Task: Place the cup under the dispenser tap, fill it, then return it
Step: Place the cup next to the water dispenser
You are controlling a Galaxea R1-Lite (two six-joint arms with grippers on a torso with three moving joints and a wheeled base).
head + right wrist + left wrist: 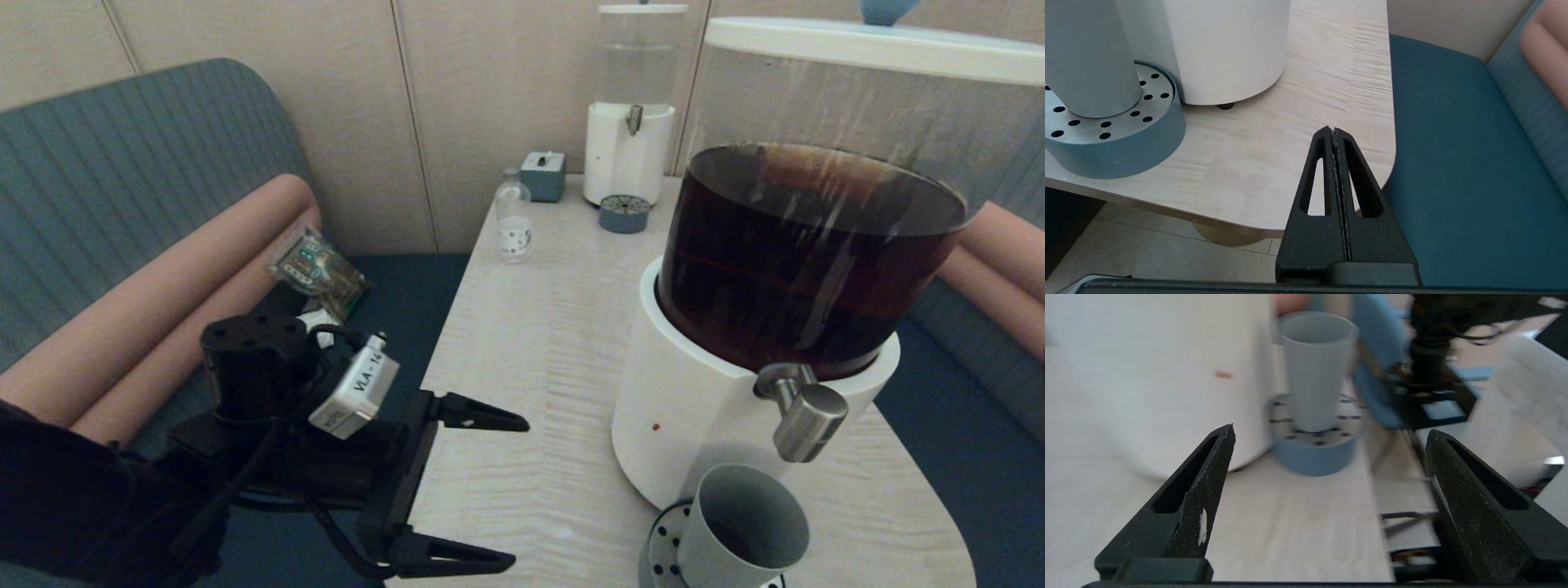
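Note:
Next, my left gripper needs to go to the grey-green cup on the drip tray and close around the middle of the cup's body point(703, 547) point(1317, 382), below its rim.
The grey-green cup point(739, 531) point(1316, 375) point(1086, 57) stands upright on the round perforated drip tray point(663, 547) point(1312, 457) point(1118, 151), directly below the brushed-steel dispenser tap point(804, 412). The tap belongs to the big white-based dispenser point(686, 392), which holds dark brown liquid. My left gripper point(519, 493) point(1331, 430) hovers over the table's left part, well apart from the cup, open and empty, pointing toward it. By the table's near right corner my right gripper point(1334, 130) is shut on nothing.
At the table's back stand a smaller dispenser point(629, 155) with clear liquid, its own drip tray point(624, 214), a clear bottle point(514, 224) and a small grey box point(543, 175). A packet point(314, 269) lies on the teal sofa to the left.

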